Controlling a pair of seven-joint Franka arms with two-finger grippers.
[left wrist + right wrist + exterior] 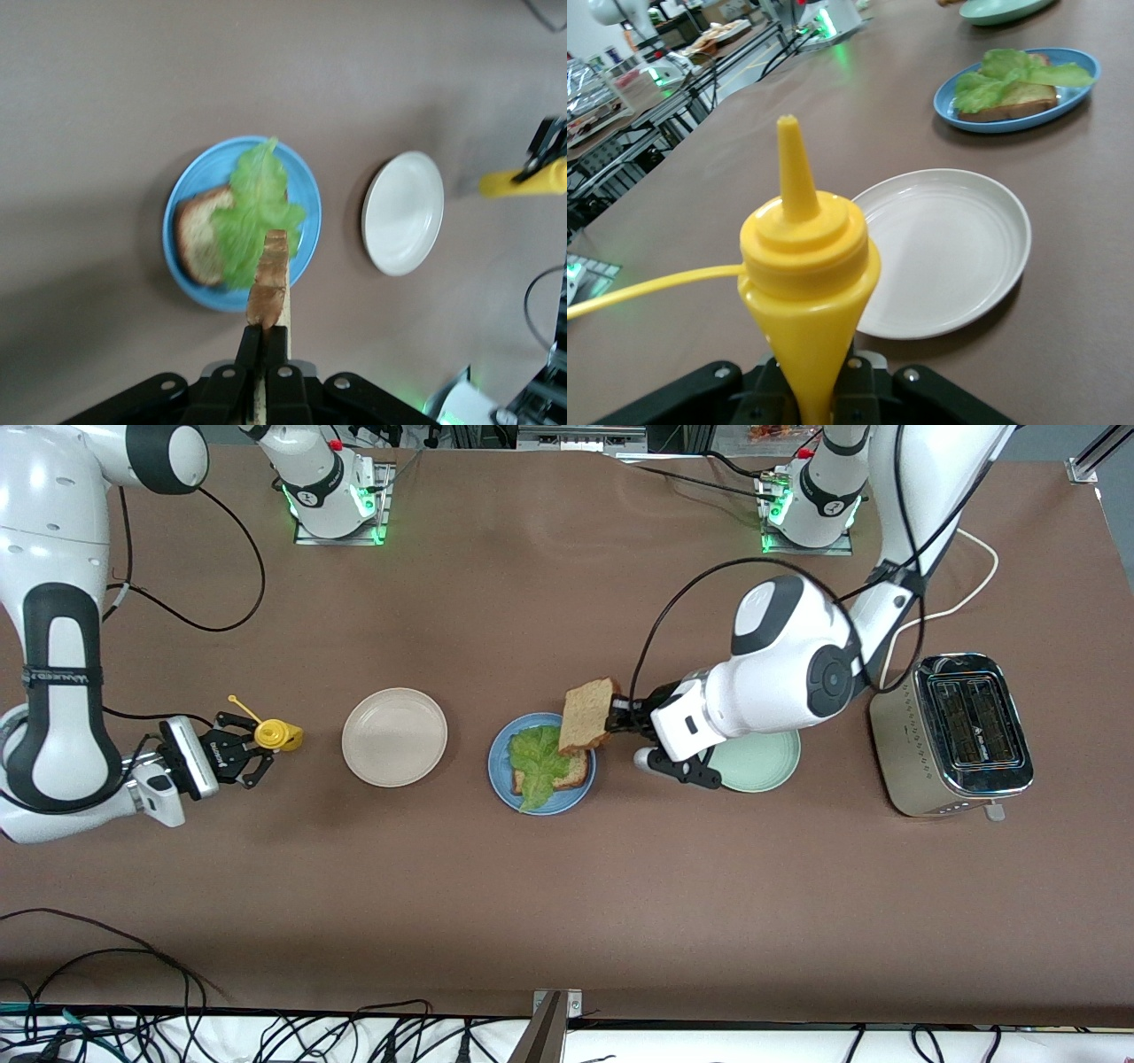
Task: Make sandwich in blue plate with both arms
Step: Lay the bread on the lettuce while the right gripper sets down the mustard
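Observation:
My left gripper needs to let go of the second bread slice on the green lettuce leaf over the blue plate's middle (541,760) (247,223).
The blue plate (501,776) holds one brown bread slice (576,769) with a green lettuce leaf (533,755) on it. My left gripper (615,716) is shut on a second bread slice (586,714) and holds it tilted over the plate's edge toward the left arm's end. In the left wrist view the held slice (269,282) shows edge-on over the plate (193,181) and lettuce (252,211). My right gripper (250,751) is shut on a yellow squeeze bottle (277,734) near the right arm's end; the bottle (804,292) takes up part of the right wrist view.
A beige-white plate (394,736) lies between the bottle and the blue plate. A pale green plate (764,763) lies under the left arm's wrist. A silver toaster (959,732) stands at the left arm's end. Cables run along the table's front edge.

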